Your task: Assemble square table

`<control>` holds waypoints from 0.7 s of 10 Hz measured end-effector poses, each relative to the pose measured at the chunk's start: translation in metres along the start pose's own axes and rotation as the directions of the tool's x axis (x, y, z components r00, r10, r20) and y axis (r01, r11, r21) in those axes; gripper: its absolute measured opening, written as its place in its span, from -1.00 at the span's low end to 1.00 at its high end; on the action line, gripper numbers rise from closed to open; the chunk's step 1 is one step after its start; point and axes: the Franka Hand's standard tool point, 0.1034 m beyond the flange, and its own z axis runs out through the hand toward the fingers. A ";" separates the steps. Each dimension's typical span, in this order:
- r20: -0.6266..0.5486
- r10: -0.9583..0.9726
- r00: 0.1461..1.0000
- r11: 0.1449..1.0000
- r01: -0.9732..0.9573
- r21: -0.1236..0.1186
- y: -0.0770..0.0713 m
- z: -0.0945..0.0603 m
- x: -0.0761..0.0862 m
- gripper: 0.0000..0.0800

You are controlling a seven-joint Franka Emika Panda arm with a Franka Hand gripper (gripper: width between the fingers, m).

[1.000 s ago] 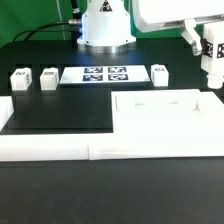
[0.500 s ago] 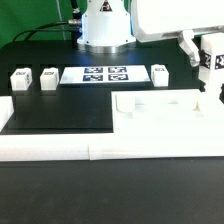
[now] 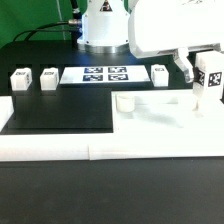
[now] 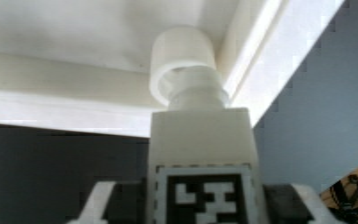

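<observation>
My gripper will release the white tagged leg. It will be left standing on the far corner of the white slab (image 3: 206,115) (image 4: 186,50), opposite the small raised stub.
The square table's white slab (image 3: 165,118) lies at the exterior view's right, with a small raised stub (image 3: 124,100) near its far left corner. My gripper (image 3: 209,78) is shut on a white tagged leg (image 3: 205,85) and holds it upright over the slab's near right corner, its lower end just above or touching the slab. In the wrist view the leg (image 4: 194,120) sits between my fingers (image 4: 108,203), its tag facing the camera and its round tip over the slab's corner (image 4: 87,90). Three more legs stand at the back: two on the left (image 3: 20,78) (image 3: 48,77) and one (image 3: 160,72) right of the marker board.
The marker board (image 3: 95,74) lies at the back centre in front of the robot base (image 3: 105,25). A low white border wall (image 3: 50,147) runs along the front and left of the black mat (image 3: 60,105).
The arm has moved down and toward the exterior view's left, bringing the held leg lower over the slab's near right corner. The other legs and the slab have not moved.
</observation>
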 end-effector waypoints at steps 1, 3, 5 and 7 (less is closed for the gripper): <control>0.001 0.002 1.000 1.000 -0.002 -0.002 0.002 0.002 0.000 -0.29; 0.003 0.001 1.000 1.000 -0.001 0.002 -0.001 0.010 -0.001 -0.29; -0.007 0.004 1.000 1.000 -0.004 0.001 0.001 0.014 0.006 -0.29; -0.001 0.003 1.000 1.000 -0.003 0.003 0.000 0.020 0.002 -0.29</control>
